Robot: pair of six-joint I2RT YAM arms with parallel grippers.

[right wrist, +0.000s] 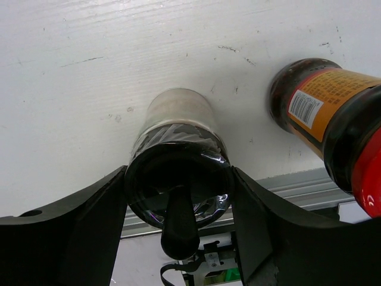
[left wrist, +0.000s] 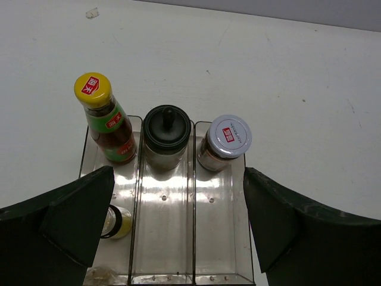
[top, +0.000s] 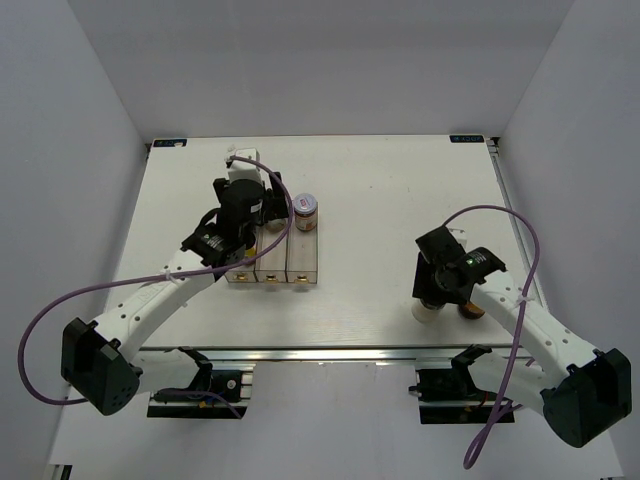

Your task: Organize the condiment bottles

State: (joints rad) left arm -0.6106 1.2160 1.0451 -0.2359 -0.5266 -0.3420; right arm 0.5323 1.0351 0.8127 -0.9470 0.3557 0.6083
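Note:
The robot's right gripper will release its black-lidded shaker, now near the table's front edge, in the front part of the clear tray's middle compartment (top: pixel 271 261).
The clear tray (left wrist: pixel 164 238) holds a slim red-brown sauce bottle (left wrist: pixel 107 122) with a yellow cap in its left compartment. A tiny yellowish bottle (left wrist: pixel 121 221) stands there too, half hidden by my finger. A black-lidded shaker (left wrist: pixel 167 131) stands in the middle compartment and a white-lidded jar (left wrist: pixel 229 142) in the right. My left gripper (left wrist: pixel 178 202) hangs open and empty above the tray (top: pixel 303 262). My right gripper (right wrist: pixel 178 179) is shut on the second black-lidded shaker (right wrist: pixel 178 137), near the table's front edge (top: pixel 428 310). A red-lidded dark jar (right wrist: pixel 324 110) stands just right of it.
The white-lidded jar (top: pixel 306 212) shows beside my left gripper (top: pixel 245 235), which hides the other tray bottles from above. My right gripper (top: pixel 440 288) and the red-lidded jar (top: pixel 472 311) are close to the metal rail (top: pixel 330 352) at the front edge.

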